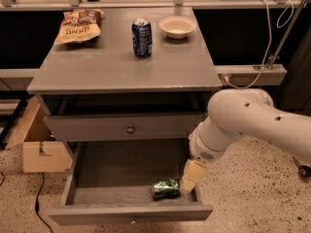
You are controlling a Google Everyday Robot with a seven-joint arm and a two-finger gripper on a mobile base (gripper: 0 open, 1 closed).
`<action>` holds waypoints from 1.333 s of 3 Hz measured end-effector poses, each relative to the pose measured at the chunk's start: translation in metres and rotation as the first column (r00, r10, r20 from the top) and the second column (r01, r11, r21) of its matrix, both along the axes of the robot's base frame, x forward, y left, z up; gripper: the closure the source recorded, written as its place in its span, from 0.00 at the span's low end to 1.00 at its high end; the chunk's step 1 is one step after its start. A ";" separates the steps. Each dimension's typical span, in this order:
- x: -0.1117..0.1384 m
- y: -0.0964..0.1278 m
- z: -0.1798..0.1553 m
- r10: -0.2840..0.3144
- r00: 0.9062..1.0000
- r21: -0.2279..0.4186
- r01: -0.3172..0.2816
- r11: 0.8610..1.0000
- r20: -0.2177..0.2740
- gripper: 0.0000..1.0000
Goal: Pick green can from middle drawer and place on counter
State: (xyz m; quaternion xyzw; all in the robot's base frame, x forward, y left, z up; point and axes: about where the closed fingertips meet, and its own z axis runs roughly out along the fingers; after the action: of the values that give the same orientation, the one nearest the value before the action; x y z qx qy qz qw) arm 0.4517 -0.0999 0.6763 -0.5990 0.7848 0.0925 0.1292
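The end (176, 186) of the green can that faces the white arm, inside the open middle drawer, is the next spot for my gripper to close on.
The green can (165, 188) lies on its side at the front right of the open middle drawer (116, 171). My gripper (191, 176) hangs from the white arm just right of the can, still high above the drawer's right end. The grey counter (121, 64) is the cabinet top above.
On the counter stand a blue can (142, 38), a white bowl (177, 26) and a chip bag (77, 25). The upper drawer front (121, 127) with its knob is shut. A cardboard box (39, 144) sits on the floor at the left.
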 end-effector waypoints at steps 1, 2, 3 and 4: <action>0.016 0.015 -0.057 0.011 1.000 0.051 -0.010 0.999 -0.015 0.00; 0.024 0.027 -0.116 0.007 0.998 0.129 0.001 0.992 -0.058 0.00; 0.024 0.027 -0.117 0.007 0.998 0.129 0.001 0.992 -0.058 0.00; 0.034 0.036 -0.137 0.057 0.997 0.117 -0.050 0.992 -0.056 0.00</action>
State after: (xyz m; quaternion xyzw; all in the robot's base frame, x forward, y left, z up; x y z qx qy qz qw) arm 0.4858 -0.0635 0.5390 -0.6084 0.7652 0.1589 0.1379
